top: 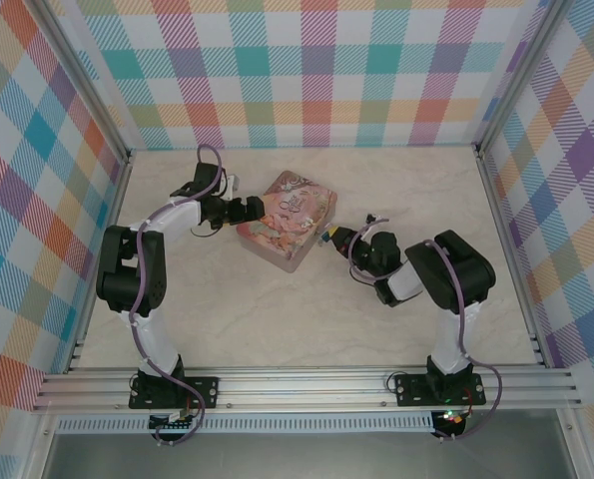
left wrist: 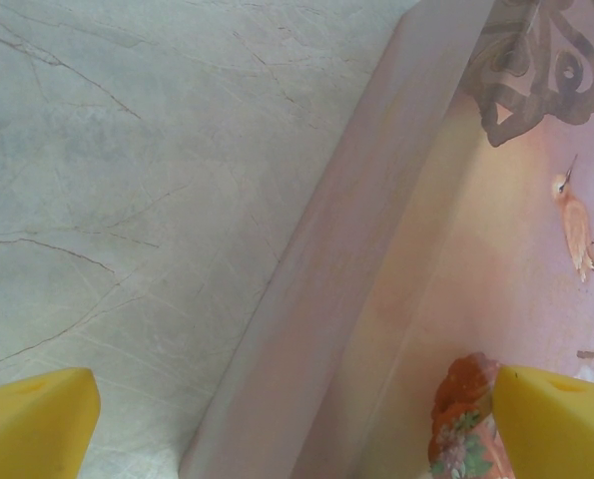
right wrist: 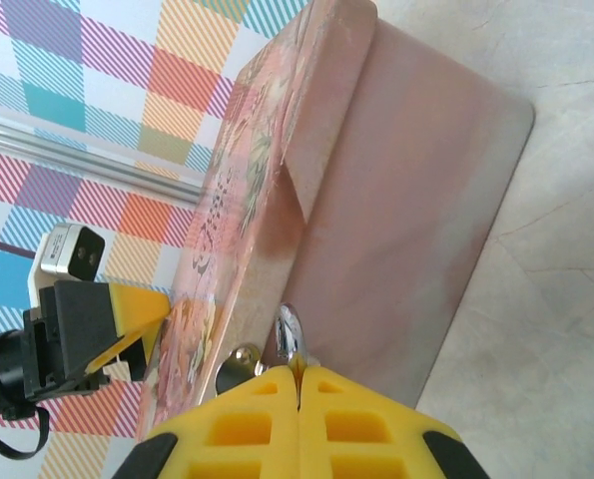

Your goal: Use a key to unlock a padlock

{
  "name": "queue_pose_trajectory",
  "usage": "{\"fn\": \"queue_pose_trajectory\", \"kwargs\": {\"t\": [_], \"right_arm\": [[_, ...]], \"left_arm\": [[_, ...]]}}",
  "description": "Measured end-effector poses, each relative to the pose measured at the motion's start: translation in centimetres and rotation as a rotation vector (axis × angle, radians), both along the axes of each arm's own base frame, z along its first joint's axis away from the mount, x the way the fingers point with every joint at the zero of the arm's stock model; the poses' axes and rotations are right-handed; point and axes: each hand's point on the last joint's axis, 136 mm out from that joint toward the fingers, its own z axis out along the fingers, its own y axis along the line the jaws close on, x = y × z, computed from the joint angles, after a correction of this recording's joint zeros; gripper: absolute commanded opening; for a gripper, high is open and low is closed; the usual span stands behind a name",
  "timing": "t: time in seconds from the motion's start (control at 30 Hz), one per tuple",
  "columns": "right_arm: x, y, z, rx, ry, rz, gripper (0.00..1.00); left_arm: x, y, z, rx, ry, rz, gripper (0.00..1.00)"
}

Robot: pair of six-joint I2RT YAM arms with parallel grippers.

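Observation:
My right gripper is going to release the silvery piece on the bare table (top: 351,295) between the pink tin and the near rail.
The pink illustrated tin (top: 289,220) lies mid-table. My left gripper (top: 249,212) is open at the tin's left edge. In the left wrist view one yellow fingertip (left wrist: 37,424) hangs over the table and the other over the lid (left wrist: 536,249), with the tin's side wall (left wrist: 326,299) between them. My right gripper (top: 334,239) is at the tin's right side, shut on a slim silvery piece, the shackle of a small padlock (right wrist: 289,337), which sticks out of the closed pads (right wrist: 366,419) toward the tin wall (right wrist: 406,210).
A round silvery fitting (right wrist: 239,361) shows beside the padlock's shackle at the lid's edge. Plaid walls (top: 306,70) and metal rails enclose the marbled table (top: 306,319). The left gripper's yellow fingertip (right wrist: 132,311) appears beyond the tin in the right wrist view.

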Motion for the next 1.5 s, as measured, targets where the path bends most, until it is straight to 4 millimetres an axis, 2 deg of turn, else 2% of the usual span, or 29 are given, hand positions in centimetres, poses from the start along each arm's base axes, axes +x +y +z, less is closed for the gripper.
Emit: {"fn": "queue_pose_trajectory", "kwargs": {"t": [0.13,0.33,0.4,0.53,0.6,0.73,0.9,1.1,1.3,1.5], "right_arm": [[-0.9,-0.6,0.6,-0.065,-0.011,0.010,0.00],[-2.4,-1.0,4.5,-0.175,-0.084,0.060,0.00],[-3.4,-1.2,4.9,-0.227,-0.078,0.091,0.00],[-6.2,-2.0,4.4,-0.354,-0.017,0.171,0.00],[-7.7,-2.7,4.1,-0.427,0.032,0.210,0.00],[-10.4,-4.0,3.7,-0.526,0.106,0.266,0.00],[-13.6,-5.5,0.7,-0.603,0.263,0.326,0.00],[-14.9,-6.0,-2.5,-0.645,0.393,0.364,0.00],[-14.9,-5.8,-5.1,-0.667,0.487,0.404,0.00],[-13.6,-4.8,-5.6,-0.654,0.485,0.419,0.06]], "left_arm": [[0.2,0.2,0.4,0.013,0.003,0.007,1.00],[0.7,0.5,2.3,0.025,-0.029,0.026,1.00],[0.7,0.7,3.9,0.024,-0.064,0.042,1.00],[0.3,1.1,9.0,0.003,-0.194,0.065,1.00],[-0.5,1.3,12.1,-0.017,-0.275,0.073,1.00],[-3.1,1.7,15.1,-0.048,-0.349,0.087,1.00],[-5.7,2.2,15.5,-0.058,-0.354,0.097,1.00],[-7.3,2.5,15.9,-0.060,-0.350,0.099,1.00],[-7.8,2.7,16.3,-0.057,-0.355,0.102,1.00],[-8.3,2.9,16.4,-0.048,-0.349,0.109,1.00]]}}
